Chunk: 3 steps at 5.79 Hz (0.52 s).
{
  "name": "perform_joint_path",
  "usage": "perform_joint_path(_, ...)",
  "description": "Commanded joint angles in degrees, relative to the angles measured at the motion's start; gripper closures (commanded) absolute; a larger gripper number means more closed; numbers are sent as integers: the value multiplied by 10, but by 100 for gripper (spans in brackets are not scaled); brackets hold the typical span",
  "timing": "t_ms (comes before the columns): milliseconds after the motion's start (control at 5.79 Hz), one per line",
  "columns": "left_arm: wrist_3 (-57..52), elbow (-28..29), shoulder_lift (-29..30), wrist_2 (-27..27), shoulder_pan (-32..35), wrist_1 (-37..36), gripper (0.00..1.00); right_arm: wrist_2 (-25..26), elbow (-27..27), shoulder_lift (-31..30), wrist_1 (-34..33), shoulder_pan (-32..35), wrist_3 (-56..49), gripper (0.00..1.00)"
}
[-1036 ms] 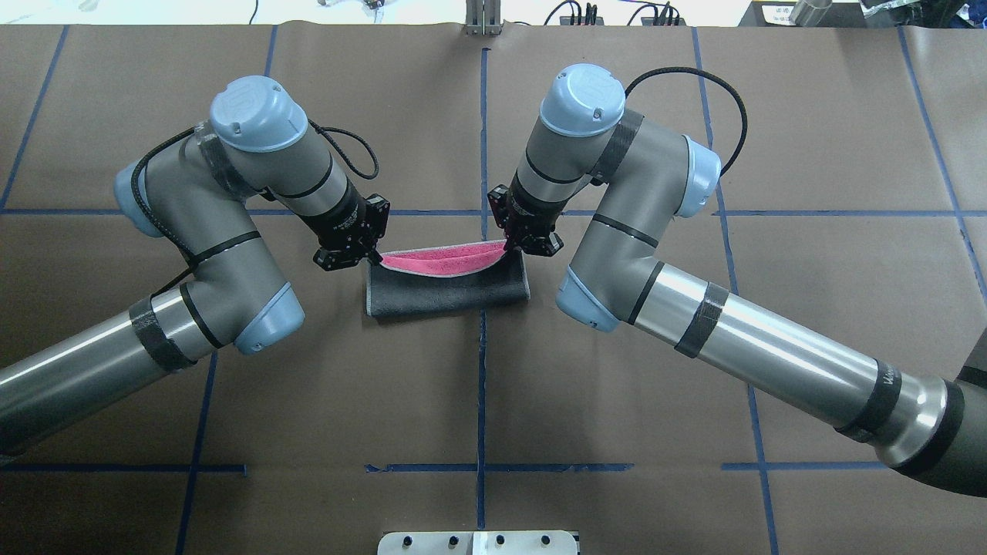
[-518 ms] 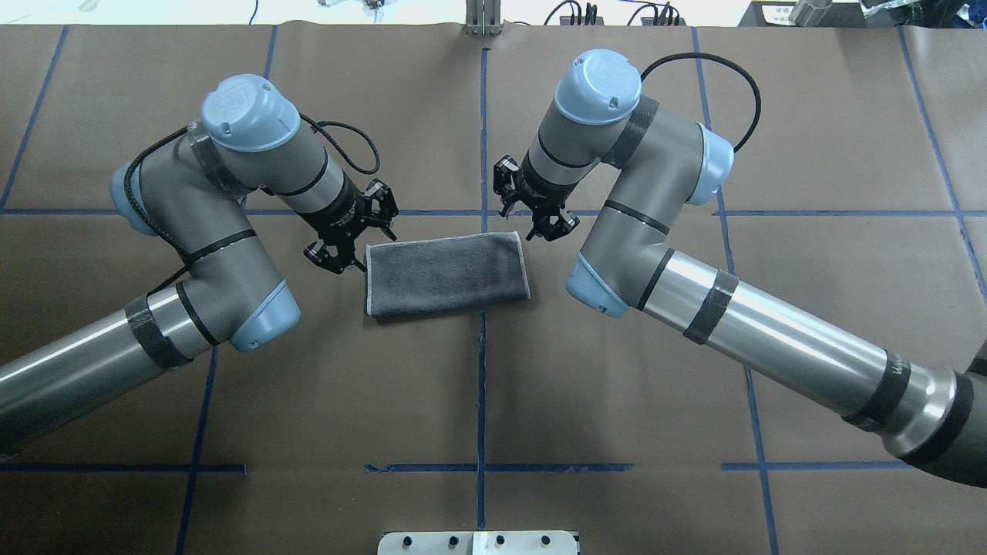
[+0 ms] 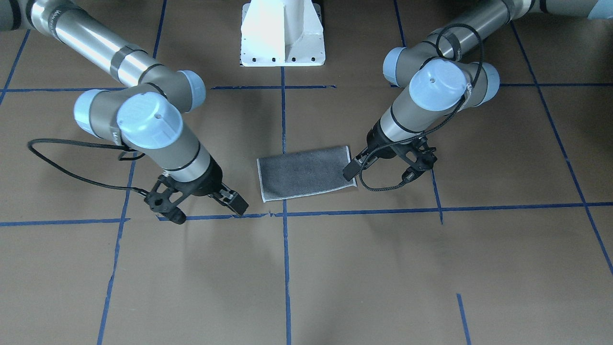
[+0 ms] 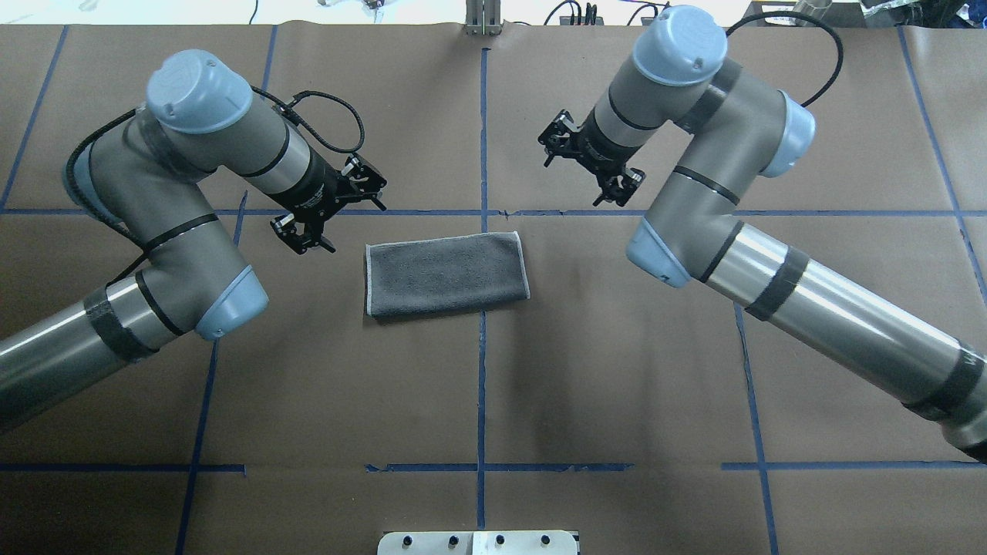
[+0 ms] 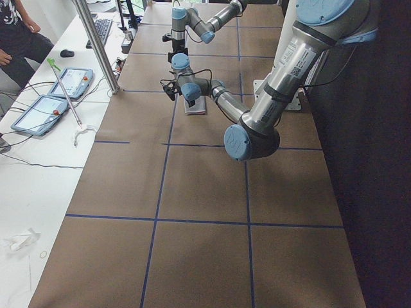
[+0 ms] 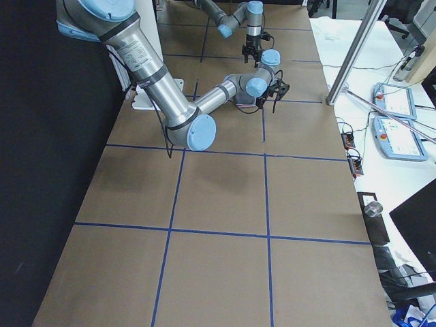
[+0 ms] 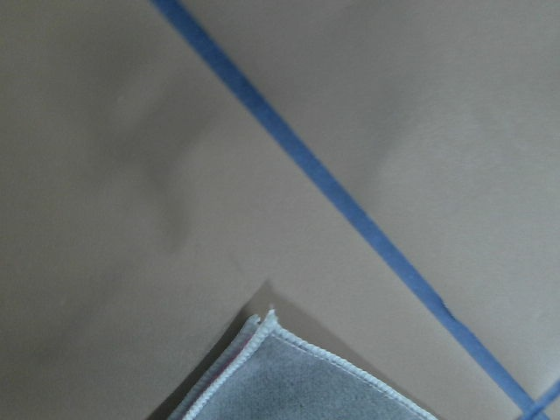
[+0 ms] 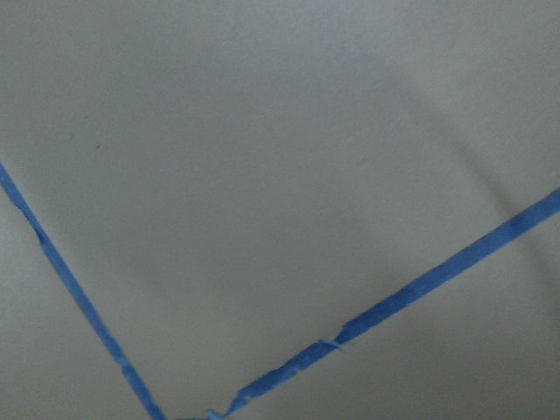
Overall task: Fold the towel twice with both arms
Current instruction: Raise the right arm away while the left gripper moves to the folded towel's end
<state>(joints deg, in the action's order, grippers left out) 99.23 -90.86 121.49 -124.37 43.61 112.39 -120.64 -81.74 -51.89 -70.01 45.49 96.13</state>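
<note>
The robot's left gripper needs to close on the towel's corner [image 3: 347, 147] on the left gripper's own side, at the end of the long edge that faces the white pedestal base.
The towel [image 4: 447, 274] lies flat near the table's middle, folded in half into a rectangle, grey face up, with a whitish border; no pink shows. It also appears in the front-facing view as the towel [image 3: 306, 173]. My left gripper [image 4: 347, 220] hovers open and empty just off the towel's far-left corner. My right gripper [image 4: 572, 179] is open and empty, raised beyond the far-right corner and clear of the cloth. The left wrist view catches one towel corner [image 7: 297, 376]. The right wrist view shows only brown table and blue tape.
Blue tape lines [image 4: 482, 347] grid the brown table. The white pedestal base [image 3: 282, 33] stands at the robot's side. In the exterior left view a metal post [image 5: 96, 45], control tablets [image 5: 38, 112] and a seated person [image 5: 16, 32] are on a side bench.
Both grippers, earlier shut on the towel's lifted edge with pink showing, have let go and opened. The towel now lies flat and grey. Both arms drew up and outward, away from it.
</note>
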Motion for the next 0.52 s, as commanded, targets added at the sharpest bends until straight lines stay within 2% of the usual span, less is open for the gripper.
perform_joint_path(0,-88,-54,-34,40,-5,5,0,3,-100,-105,-3,16,-151,0)
perform_joint_path(345,-89,-43,-30,125,-83,9,0,0,-148,-182,-3,42,-280,0)
